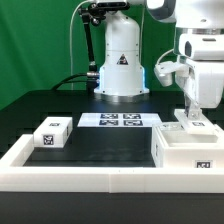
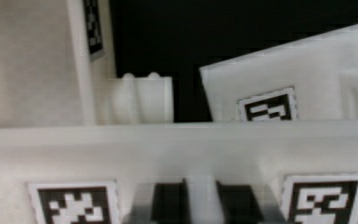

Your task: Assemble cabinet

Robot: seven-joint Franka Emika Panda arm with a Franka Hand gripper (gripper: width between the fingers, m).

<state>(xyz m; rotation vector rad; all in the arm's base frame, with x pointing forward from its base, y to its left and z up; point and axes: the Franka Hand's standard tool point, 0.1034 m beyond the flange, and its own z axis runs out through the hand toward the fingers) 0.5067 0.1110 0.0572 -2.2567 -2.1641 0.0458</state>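
The robot's gripper needs to release the white tagged piece on top of the large white cabinet box (image 1: 205, 134) by the front rail.
The cabinet (image 1: 185, 147) is a large white box with tag markers, standing at the exterior view's right near the front rail. My gripper (image 1: 190, 118) reaches straight down, holding a separate white piece above it. In the wrist view a separate tagged white piece (image 2: 69, 150) fills the near part. My gripper (image 2: 202, 205) shows as two dark fingers with a thin white part of that piece between them, so it is shut on that part. Beyond it lie a ribbed white peg (image 2: 140, 97) and a tilted white panel with a tag (image 2: 274, 95).
A small white tagged block (image 1: 50, 133) sits at the exterior view's left. The marker board (image 1: 120, 121) lies at the back middle, in front of the arm's base (image 1: 120, 65). A long white rail (image 1: 90, 178) borders the table's front and left.
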